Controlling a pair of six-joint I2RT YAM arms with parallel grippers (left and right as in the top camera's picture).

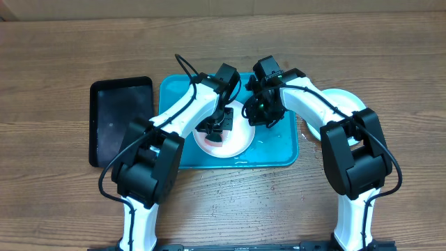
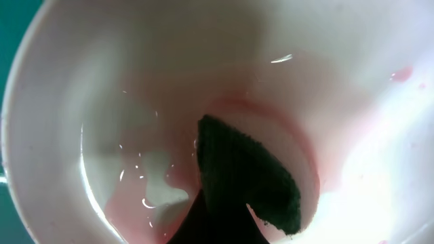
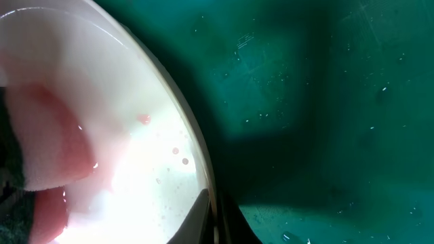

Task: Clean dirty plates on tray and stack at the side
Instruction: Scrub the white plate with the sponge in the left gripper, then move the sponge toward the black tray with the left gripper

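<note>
Next, I release the dark sponge from my left gripper inside the white plate point(image 1: 212, 125), near the rim facing the black tray. The sponge now presses on the plate's pink film.
A white plate point(image 1: 237, 143) with a watery pink smear lies on the turquoise tray point(image 1: 279, 152). My left gripper point(image 1: 214, 131) is shut on a dark sponge point(image 2: 247, 179), which presses on the pink film inside the plate point(image 2: 135, 88). My right gripper point(image 1: 259, 115) is shut on the plate's right rim; the right wrist view shows the rim point(image 3: 196, 163) pinched between the fingers point(image 3: 215, 220) above the wet tray floor point(image 3: 325, 102). Another pale plate point(image 1: 346, 100) lies on the table right of the tray, partly hidden by my right arm.
A narrower black tray point(image 1: 120, 120) lies left of the turquoise tray, with nothing in it. Water drops lie on the turquoise tray's right side point(image 1: 275, 136) and on the wooden table point(image 1: 230, 174) near its front edge.
</note>
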